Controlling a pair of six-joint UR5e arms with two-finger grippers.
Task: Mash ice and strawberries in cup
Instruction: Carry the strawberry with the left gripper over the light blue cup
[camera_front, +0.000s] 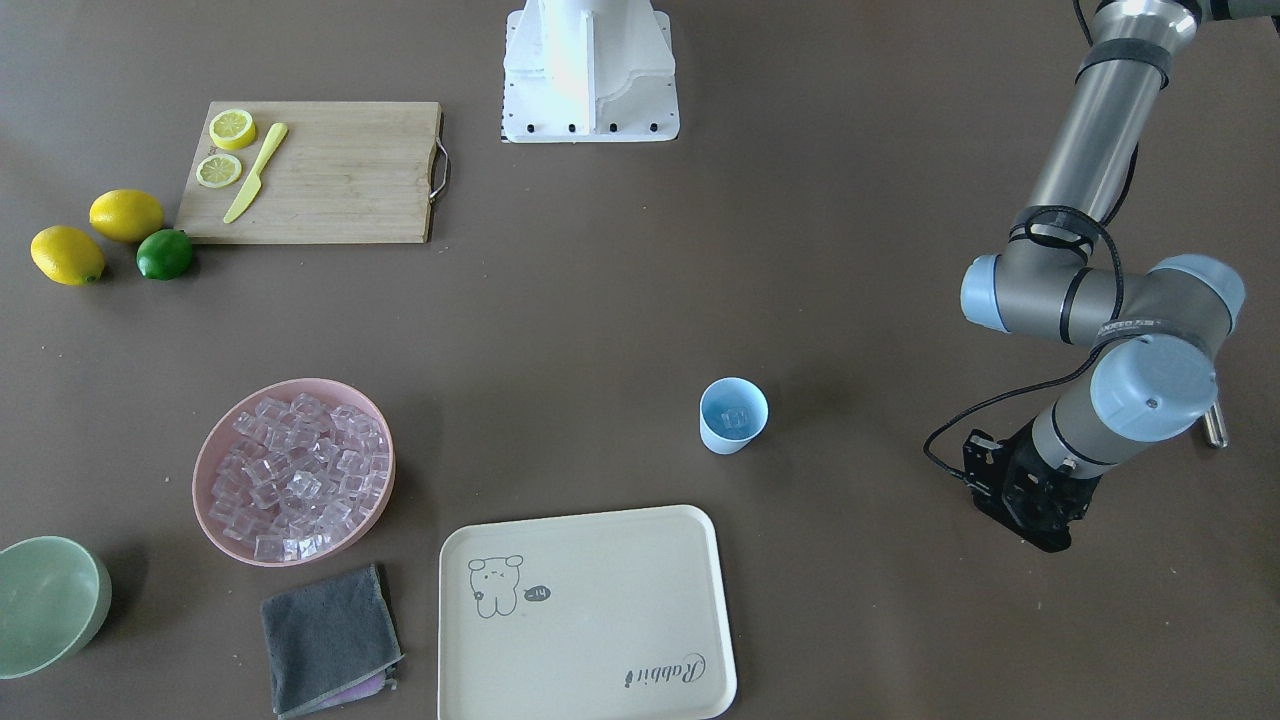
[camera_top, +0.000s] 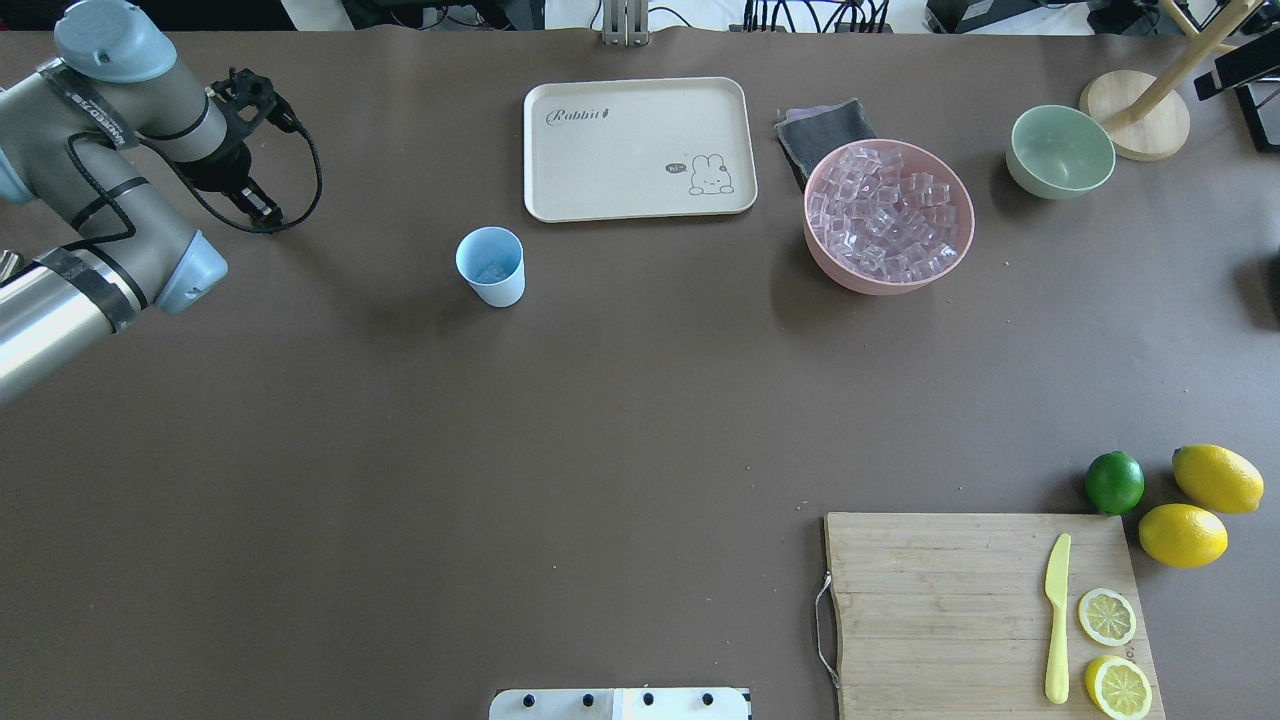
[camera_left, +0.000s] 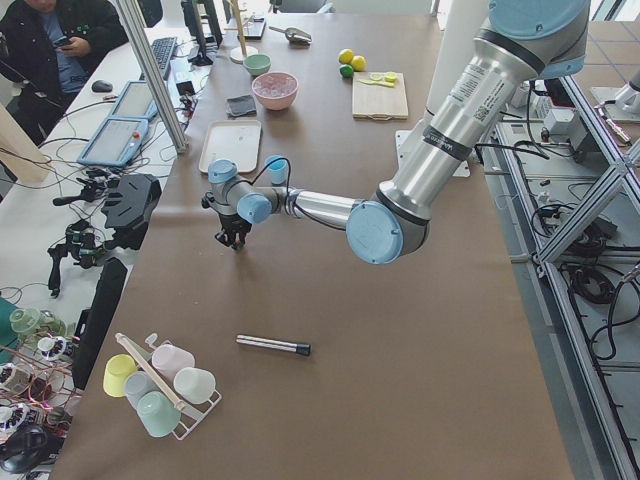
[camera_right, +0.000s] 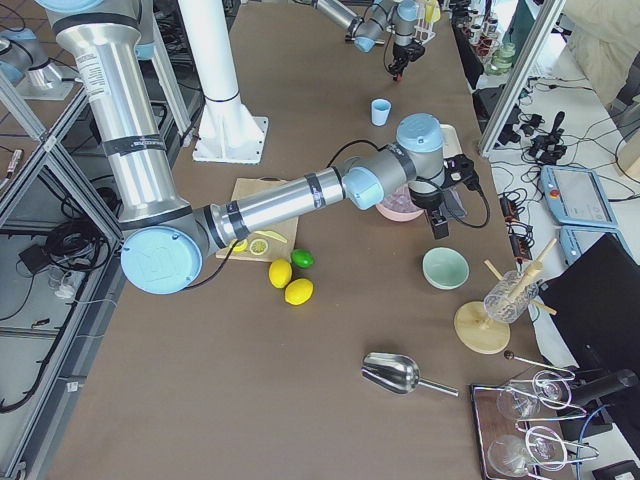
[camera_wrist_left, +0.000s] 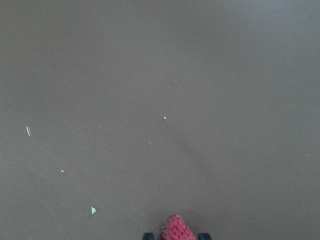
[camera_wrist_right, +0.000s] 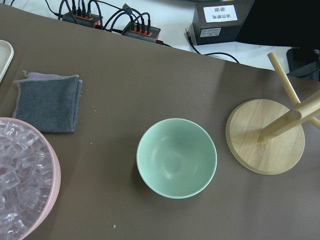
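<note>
Next, my left gripper will let go of the red strawberry above the opening of the pale-blue cup (camera_front: 733, 428), so that it drops in beside the clear ice cube.
The pale-blue cup (camera_top: 490, 265) stands upright on the brown table just in front of the cream tray, with one clear ice cube at its bottom (camera_front: 735, 417). Many more ice cubes (camera_top: 888, 210) fill the pink bowl (camera_front: 215, 440). My left gripper (camera_wrist_left: 176, 236) is shut on a red strawberry (camera_wrist_left: 176, 229), whose tip shows between the fingertips low over bare table. That gripper (camera_top: 262, 208) hangs well to the left of the cup. My right gripper (camera_right: 437, 222) shows only in the exterior right view, near the pink and green bowls; I cannot tell its state.
A cream tray (camera_top: 640, 195), a grey cloth (camera_top: 825, 130) and a green bowl (camera_top: 1060, 150) line the far side. A cutting board (camera_top: 950, 600) carries lemon slices and a yellow knife; lemons and a lime lie beside it. A metal rod (camera_left: 273, 346) and a cup rack (camera_left: 160, 385) sit at the left end.
</note>
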